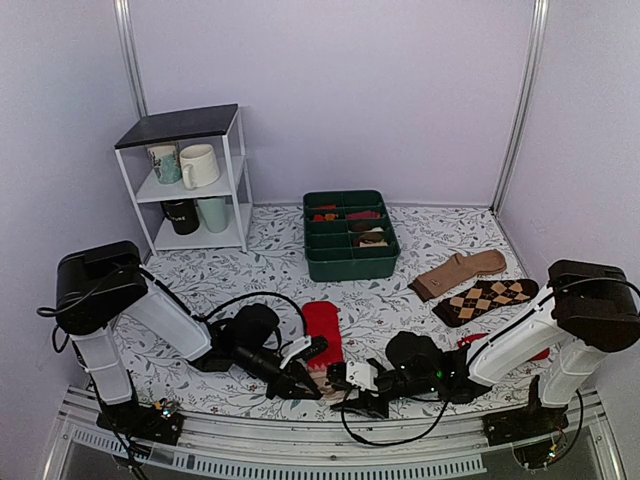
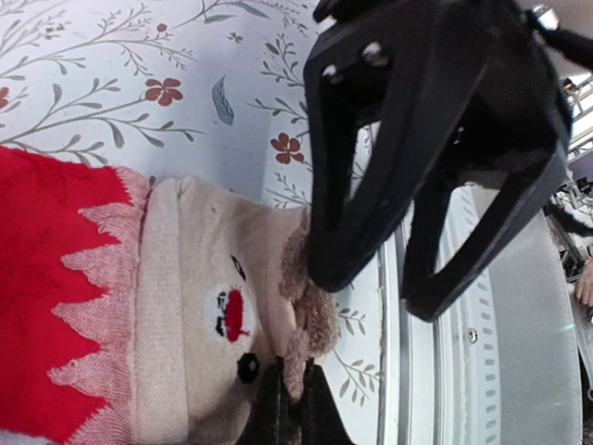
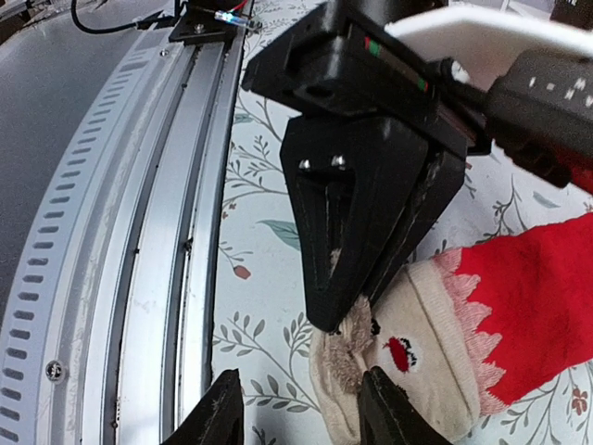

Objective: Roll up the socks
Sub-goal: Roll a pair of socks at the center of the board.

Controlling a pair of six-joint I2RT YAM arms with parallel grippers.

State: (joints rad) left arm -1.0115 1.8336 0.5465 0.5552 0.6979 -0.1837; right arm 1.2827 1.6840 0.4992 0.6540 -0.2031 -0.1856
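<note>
The robot's left gripper pinches only the fuzzy trim, so the right gripper needs to hold the sock's end while the left gripper takes hold again of the trim with the beige edge [image 3: 326, 380].
The red socks [image 1: 323, 328] lie flat near the front edge, their beige end [image 1: 326, 378] toward the arms. Only one outline shows. The beige end has a small face pattern and a fuzzy trim, seen in the left wrist view [image 2: 195, 278] and the right wrist view [image 3: 426, 371]. My left gripper [image 2: 289, 408] is shut on the fuzzy trim [image 2: 310, 315] at the sock's end. It also shows in the right wrist view [image 3: 343, 320] and the top view [image 1: 310, 388]. My right gripper [image 3: 301, 413] is open, straddling the same end, one finger by the trim. It shows from above [image 1: 347, 385].
A green divided bin [image 1: 350, 258] stands behind the socks. A white shelf [image 1: 232, 170] with mugs is at back left. A brown sock [image 1: 460, 275] and an argyle sock [image 1: 485, 300] lie at right, a red sock [image 1: 477, 341] partly under the right arm. A metal rail [image 3: 139, 278] runs along the near edge.
</note>
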